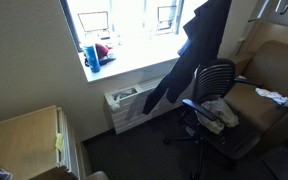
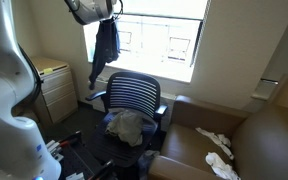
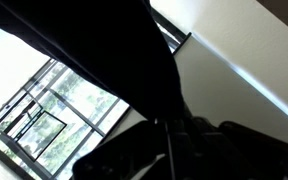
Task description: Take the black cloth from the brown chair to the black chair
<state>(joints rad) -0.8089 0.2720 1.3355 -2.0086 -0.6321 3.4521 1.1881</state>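
I will use my gripper to set the black cloth down and let it go on the black chair [image 1: 198, 118], by the armrest that is nearer the heater. The cloth now hangs in front of the window.
The black cloth [image 1: 192, 55] hangs long and loose in front of the window, above and just beside the black mesh office chair [image 1: 216, 78]. In an exterior view my gripper [image 2: 108, 13] is high up and shut on the top of the cloth [image 2: 106, 45], left of and above the black chair [image 2: 134, 95]. The brown chair [image 1: 276, 62] stands beside the black chair and also shows in an exterior view [image 2: 254, 135]. In the wrist view the cloth [image 3: 94, 45] fills the upper part and the jaws are too dark to make out.
A grey cloth [image 1: 216, 112] lies on the black chair's seat. A white cloth [image 1: 272, 97] lies on the brown chair. The window sill holds a blue cup [image 1: 92, 54]. A heater [image 1: 124, 103] sits under the window, and a wooden cabinet [image 1: 24, 140] stands to the side.
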